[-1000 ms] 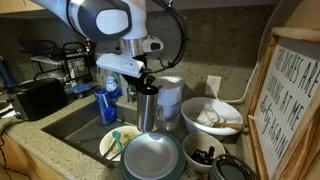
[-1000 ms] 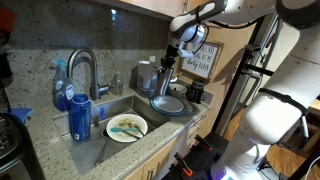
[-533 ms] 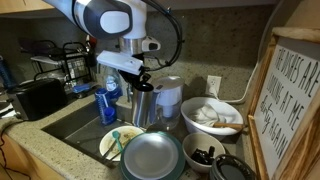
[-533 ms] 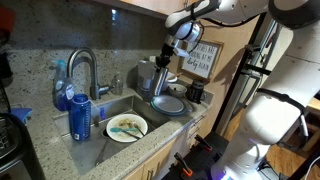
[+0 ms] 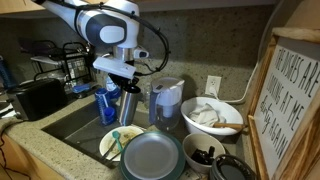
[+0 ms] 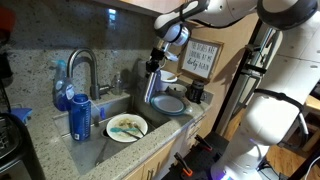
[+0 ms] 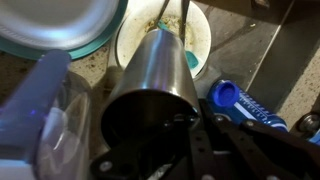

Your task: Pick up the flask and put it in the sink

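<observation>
Next, my gripper releases the flask on the plate with utensils in the sink (image 5: 121, 146) (image 7: 166, 36), beside the teal plates. The flask now hangs in the air over the sink.
The flask (image 5: 128, 104) is a tall stainless steel cylinder. My gripper (image 5: 124, 84) is shut on its top rim and holds it in the air over the right part of the sink (image 5: 66, 122). In the other exterior view the flask (image 6: 150, 86) hangs under the gripper (image 6: 153, 66) above the sink's (image 6: 108, 106) far end. In the wrist view the flask (image 7: 150, 80) fills the middle, with the gripper (image 7: 187, 126) clamped on its rim and the black fingers (image 7: 215, 145) at the lower right.
In the sink lie a plate with utensils (image 5: 115, 143) and a blue bottle (image 5: 106, 100). A stack of teal plates (image 5: 152, 157), a clear pitcher (image 5: 168, 100) and a white bowl (image 5: 212, 115) stand on the counter. The faucet (image 6: 82, 70) is at the sink's back.
My gripper has kept hold of the flask and carried it from beside the pitcher, past the teal plates, to over the sink.
</observation>
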Robot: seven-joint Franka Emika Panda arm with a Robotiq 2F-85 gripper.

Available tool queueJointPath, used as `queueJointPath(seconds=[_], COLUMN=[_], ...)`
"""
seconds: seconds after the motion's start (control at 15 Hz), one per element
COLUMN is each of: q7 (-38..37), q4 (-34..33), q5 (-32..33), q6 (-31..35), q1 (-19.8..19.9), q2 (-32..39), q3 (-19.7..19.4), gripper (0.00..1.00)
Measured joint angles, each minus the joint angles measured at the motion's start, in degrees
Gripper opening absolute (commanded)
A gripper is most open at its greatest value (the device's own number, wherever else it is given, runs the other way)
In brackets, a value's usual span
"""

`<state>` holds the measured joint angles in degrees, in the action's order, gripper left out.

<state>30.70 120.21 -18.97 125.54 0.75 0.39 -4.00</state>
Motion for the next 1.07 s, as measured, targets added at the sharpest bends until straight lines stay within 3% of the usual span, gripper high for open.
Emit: queueJointPath(seconds=[0.47,1.07], q7=[2.24,4.07], q4=[-2.08,-2.41], q5=[0.05,0.76], q6=[0.27,3.98], q1=[-1.21,-1.20], q2=[7.55,13.46], q3=[5.41,8.04], gripper=[0.05,0.05])
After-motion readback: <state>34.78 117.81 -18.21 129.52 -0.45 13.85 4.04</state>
